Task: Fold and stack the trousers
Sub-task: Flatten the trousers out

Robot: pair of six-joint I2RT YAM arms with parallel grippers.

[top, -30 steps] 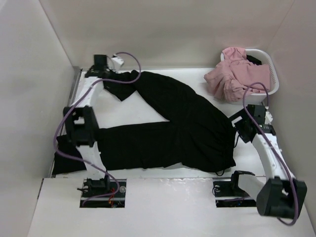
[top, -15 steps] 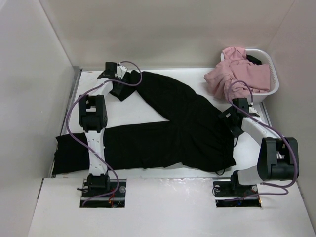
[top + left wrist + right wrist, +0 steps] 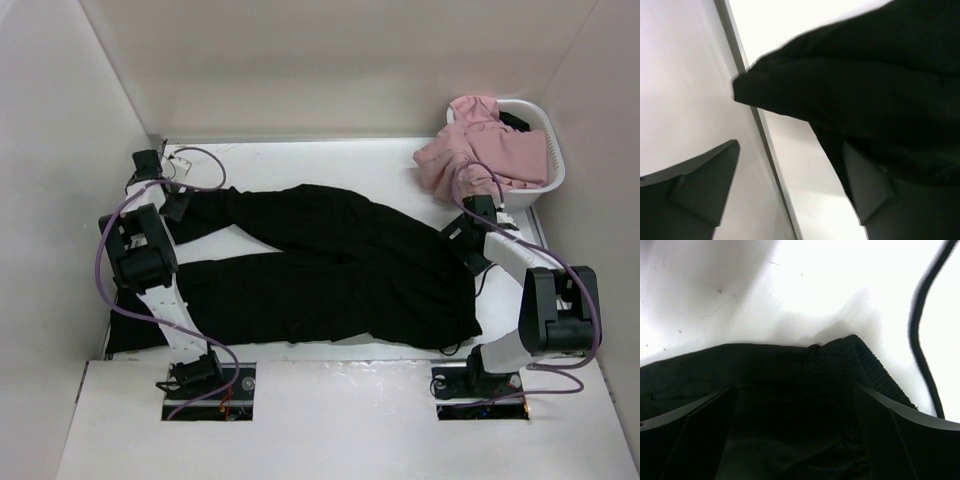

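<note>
The trousers' far leg bends near its end, so the robot's left gripper should pinch the leg's end corner (image 3: 746, 86) and pull it straight, away from the waistband, before folding.
The black trousers (image 3: 340, 260) lie flat across the table, waistband at the right and both legs reaching left, the far leg just above the near one. My left gripper (image 3: 172, 200) sits at the end of the far leg, near the left wall. In the left wrist view its fingers (image 3: 705, 185) stand wide apart and open (image 3: 785, 200), with black cloth (image 3: 865, 90) over the right finger. My right gripper (image 3: 468, 245) is open over the ribbed waistband (image 3: 865, 365), with the cloth lying between its spread fingers (image 3: 795, 440).
A white basket (image 3: 548, 165) with pink clothing (image 3: 475, 150) spilling out stands at the back right, close to the right arm. The left wall (image 3: 680, 100) is right beside the left gripper. A dark drawstring (image 3: 925, 320) runs over the table by the waistband.
The left gripper has moved from the far middle-left to the left wall, and the far trouser leg has swung left with it. The right gripper has moved in to the waistband.
</note>
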